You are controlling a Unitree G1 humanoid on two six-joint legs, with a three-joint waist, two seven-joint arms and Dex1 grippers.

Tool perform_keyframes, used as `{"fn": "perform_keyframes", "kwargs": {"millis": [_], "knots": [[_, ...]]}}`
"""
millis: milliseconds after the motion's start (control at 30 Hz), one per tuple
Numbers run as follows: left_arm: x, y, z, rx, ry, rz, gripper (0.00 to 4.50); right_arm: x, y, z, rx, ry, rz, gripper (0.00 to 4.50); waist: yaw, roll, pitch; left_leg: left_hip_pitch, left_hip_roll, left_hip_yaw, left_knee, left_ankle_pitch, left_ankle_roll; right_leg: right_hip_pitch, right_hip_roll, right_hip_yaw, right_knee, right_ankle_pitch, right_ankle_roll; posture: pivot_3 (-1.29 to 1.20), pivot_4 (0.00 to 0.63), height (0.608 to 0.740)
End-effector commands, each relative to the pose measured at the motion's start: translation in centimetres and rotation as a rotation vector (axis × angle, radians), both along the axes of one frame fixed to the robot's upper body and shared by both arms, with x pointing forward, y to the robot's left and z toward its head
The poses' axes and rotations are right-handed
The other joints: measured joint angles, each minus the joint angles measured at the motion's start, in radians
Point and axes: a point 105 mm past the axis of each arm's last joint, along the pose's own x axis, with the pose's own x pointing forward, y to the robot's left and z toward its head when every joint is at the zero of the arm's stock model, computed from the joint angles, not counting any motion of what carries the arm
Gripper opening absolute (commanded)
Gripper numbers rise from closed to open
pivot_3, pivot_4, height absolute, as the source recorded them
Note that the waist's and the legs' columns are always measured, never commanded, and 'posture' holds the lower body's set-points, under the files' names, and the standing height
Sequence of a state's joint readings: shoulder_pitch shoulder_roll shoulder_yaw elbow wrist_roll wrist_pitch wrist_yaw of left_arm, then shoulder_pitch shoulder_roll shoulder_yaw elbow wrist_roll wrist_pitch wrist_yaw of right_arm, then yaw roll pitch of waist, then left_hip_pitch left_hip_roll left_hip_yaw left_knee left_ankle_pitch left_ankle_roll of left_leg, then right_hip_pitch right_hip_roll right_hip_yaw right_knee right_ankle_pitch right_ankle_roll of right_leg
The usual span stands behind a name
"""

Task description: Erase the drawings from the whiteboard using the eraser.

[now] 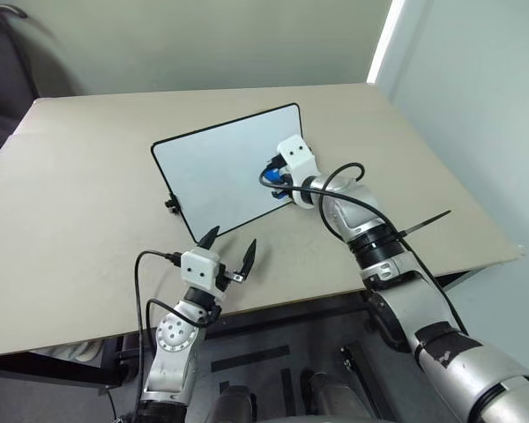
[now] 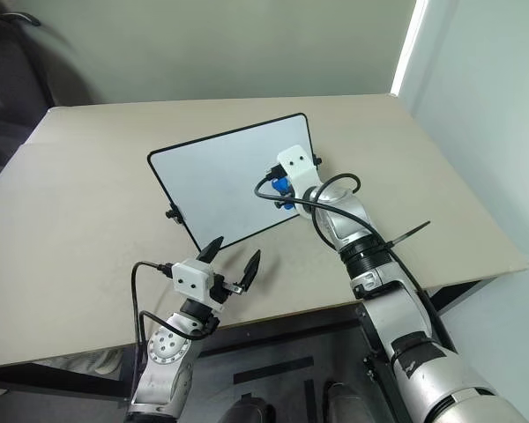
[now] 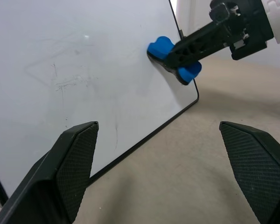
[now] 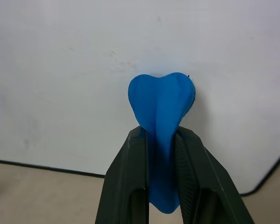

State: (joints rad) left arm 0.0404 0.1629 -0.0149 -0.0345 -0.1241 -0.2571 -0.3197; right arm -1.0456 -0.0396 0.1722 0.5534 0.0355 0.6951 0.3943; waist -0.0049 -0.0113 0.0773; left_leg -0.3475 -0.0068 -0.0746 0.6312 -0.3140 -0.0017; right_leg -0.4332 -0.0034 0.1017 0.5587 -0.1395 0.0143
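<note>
My right gripper is to set the blue eraser, now held flat against the whiteboard, down next on the tan table (image 1: 354, 211), at the spot beside the whiteboard that lies beneath that gripper's arm.
The whiteboard (image 1: 216, 167) lies on the tan table, its near edge close to my left gripper. My right gripper (image 4: 159, 135) is shut on the blue eraser (image 4: 161, 100) and holds it flat against the board near the board's right edge, as also seen from the left wrist, where the eraser (image 3: 164, 46) touches the white surface. Of the drawings, a faint reddish smudge (image 4: 123, 63) remains just past the eraser, along with faint grey streaks (image 3: 60, 79). My left gripper (image 1: 233, 240) hovers open by the board's near corner, holding nothing.
The table (image 1: 79, 203) has bare room left of the board and beyond it. A black clip (image 1: 171, 204) juts from the board's left side. The table's near edge runs just under my left gripper. A dark chair (image 1: 4, 62) stands at the far left.
</note>
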Motion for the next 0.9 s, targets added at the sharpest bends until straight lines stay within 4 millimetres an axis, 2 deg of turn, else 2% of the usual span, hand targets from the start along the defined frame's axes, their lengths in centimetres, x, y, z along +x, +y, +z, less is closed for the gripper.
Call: {"fn": "perform_keyframes", "kwargs": {"millis": [33,300,400,700,900], "knots": [[-0.1,-0.1,0.8,-0.006,-0.034,0.004,4.50,-0.7,2.5,3.0,0.024,-0.098,0.085,0.71,-0.001,0.000,0.000,0.000,0.000,0.000,0.000,0.000,0.000,0.000,0.000,-0.001,0.000,0.001,-0.001,0.00,0.150,0.740],[-0.3,-0.1,0.8,-0.007,-0.036,0.006,4.50,-1.6,4.2,3.7,0.035,-0.110,0.143,0.71,0.000,0.001,0.001,0.000,0.003,0.000,0.000,-0.002,-0.003,-0.004,-0.004,-0.017,-0.001,0.003,-0.005,0.00,0.150,0.740],[-0.3,-0.1,0.9,-0.007,-0.036,0.005,4.50,-1.5,4.0,3.6,0.034,-0.106,0.137,0.71,0.000,0.001,0.001,0.000,0.004,-0.001,0.000,-0.002,-0.004,-0.004,-0.004,-0.019,-0.001,0.004,-0.005,0.00,0.150,0.740],[-0.3,0.1,0.9,-0.004,-0.034,0.001,4.50,1.1,-0.8,3.4,0.063,-0.076,-0.030,0.71,0.011,0.001,0.001,0.000,0.003,-0.001,0.001,-0.003,-0.006,-0.004,-0.005,-0.019,-0.002,0.005,-0.009,0.00,0.150,0.740],[-0.2,0.1,0.8,-0.001,-0.031,-0.006,4.50,1.9,-2.7,2.8,0.066,-0.049,-0.105,0.71,0.014,0.001,0.000,0.000,0.003,-0.001,0.001,-0.003,-0.007,-0.004,-0.005,-0.019,-0.002,0.007,-0.011,0.00,0.150,0.740]]}}
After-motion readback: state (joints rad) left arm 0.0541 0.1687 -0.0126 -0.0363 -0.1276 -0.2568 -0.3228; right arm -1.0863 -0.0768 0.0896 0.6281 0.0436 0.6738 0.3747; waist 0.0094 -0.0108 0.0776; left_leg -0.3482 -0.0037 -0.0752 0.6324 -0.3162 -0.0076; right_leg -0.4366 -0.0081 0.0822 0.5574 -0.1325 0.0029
